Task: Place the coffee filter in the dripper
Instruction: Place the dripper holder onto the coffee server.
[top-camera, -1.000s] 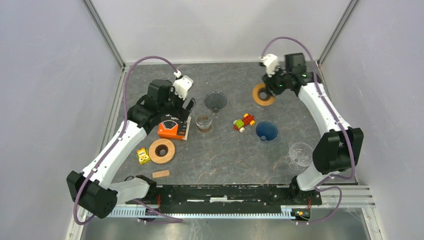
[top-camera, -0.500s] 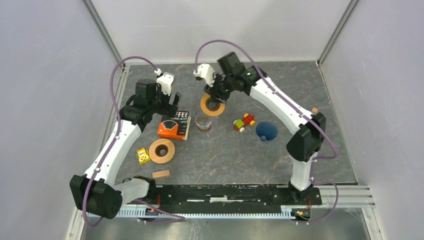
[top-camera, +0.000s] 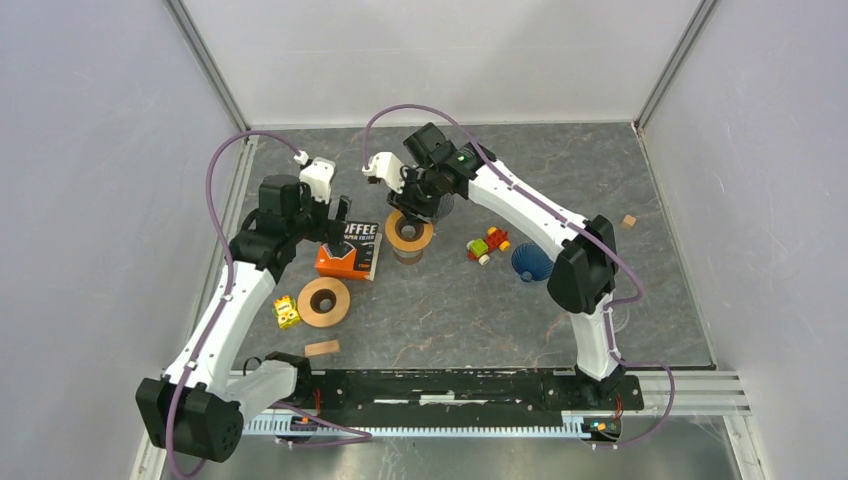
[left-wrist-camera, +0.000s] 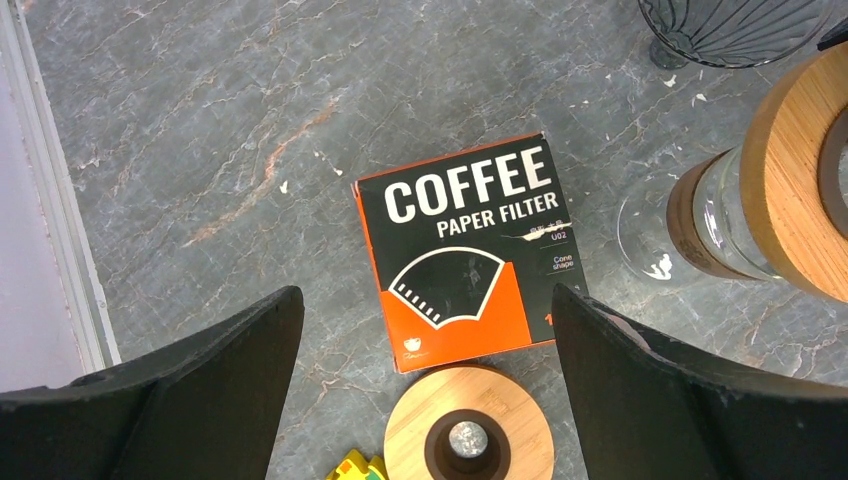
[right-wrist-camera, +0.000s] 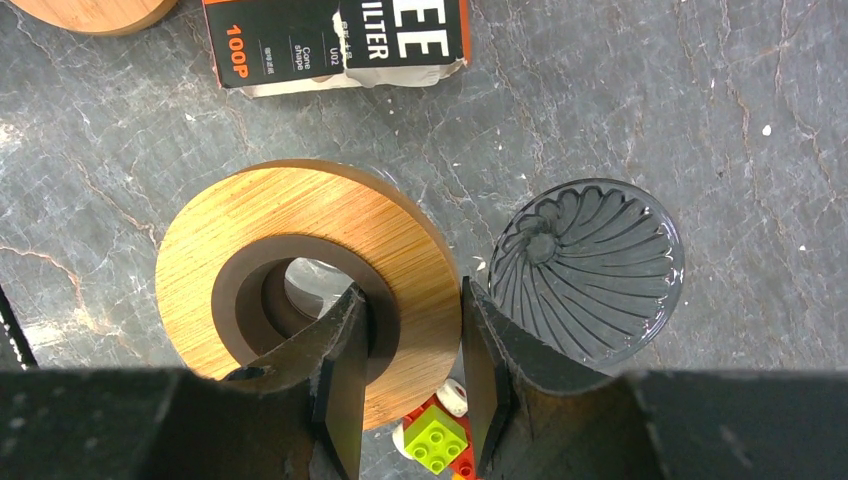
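The robot's right gripper needs to release the wooden ring on top of the glass carafe (top-camera: 408, 239) (right-wrist-camera: 322, 286) next to the coffee filter box.
The orange and black coffee filter box (left-wrist-camera: 465, 250) lies flat on the table, and white paper shows at its open end (right-wrist-camera: 400, 78). My left gripper (left-wrist-camera: 425, 300) hovers open above the box (top-camera: 350, 252), holding nothing. A grey ribbed glass dripper (right-wrist-camera: 585, 270) stands upright on the table, also visible at the top of the left wrist view (left-wrist-camera: 730, 25). My right gripper (right-wrist-camera: 410, 370) is shut on the rim of a wooden ring (right-wrist-camera: 300, 280), one finger inside its hole and one outside. The ring (top-camera: 408, 232) hangs just over a glass carafe (left-wrist-camera: 700, 220), beside the dripper.
A second wooden ring (top-camera: 323, 300) lies near the box, with a yellow toy (top-camera: 287, 312) and a wooden block (top-camera: 322, 348) closer in. A brick toy car (top-camera: 488, 243) and a blue dripper (top-camera: 527, 262) sit right of the carafe. A small block (top-camera: 628, 221) lies far right.
My right arm has swung left from the back right corner, carrying the wooden ring to above the glass carafe. My left gripper has drawn back to the left, uncovering the box.
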